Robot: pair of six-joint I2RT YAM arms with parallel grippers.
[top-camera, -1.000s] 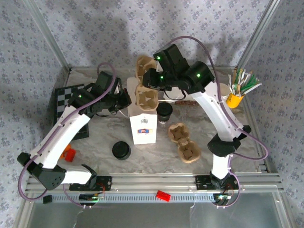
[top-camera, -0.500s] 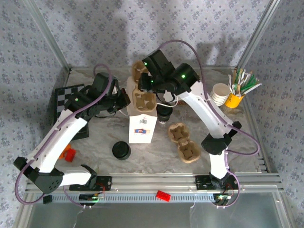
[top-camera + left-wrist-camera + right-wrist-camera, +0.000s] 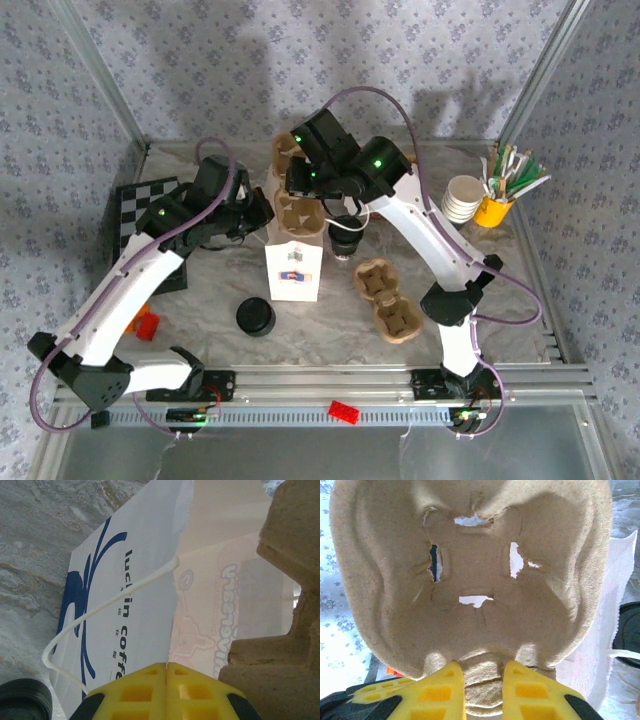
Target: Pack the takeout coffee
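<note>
The cup carrier covers the bag's edge by my left gripper, so my right gripper will retake the middle rib (image 3: pixel 483 681) and center the carrier in the bag's opening.
My right gripper (image 3: pixel 483 672) is shut on the middle rib of a brown cardboard cup carrier (image 3: pixel 470 555). It holds the carrier (image 3: pixel 297 192) over the mouth of the upright white paper bag (image 3: pixel 293 268). My left gripper (image 3: pixel 166 667) is shut on the bag's top edge (image 3: pixel 125 605), at the bag's left side (image 3: pixel 262 213). The takeout coffee (image 3: pixel 346 238), with its dark top, stands on the table just right of the bag, partly under the right arm. Its dark top also shows at the right edge of the right wrist view (image 3: pixel 627 630).
A second cup carrier (image 3: pixel 388 298) lies right of the bag and a loose black lid (image 3: pixel 255 316) in front of it. A stack of white cups (image 3: pixel 464 197) and a yellow cup of stirrers (image 3: pixel 495 208) stand back right. A checkerboard (image 3: pixel 135 215) lies at the left.
The right arm has carried the cup carrier a little to the left over the bag. The bag and the left gripper have shifted slightly left too.
</note>
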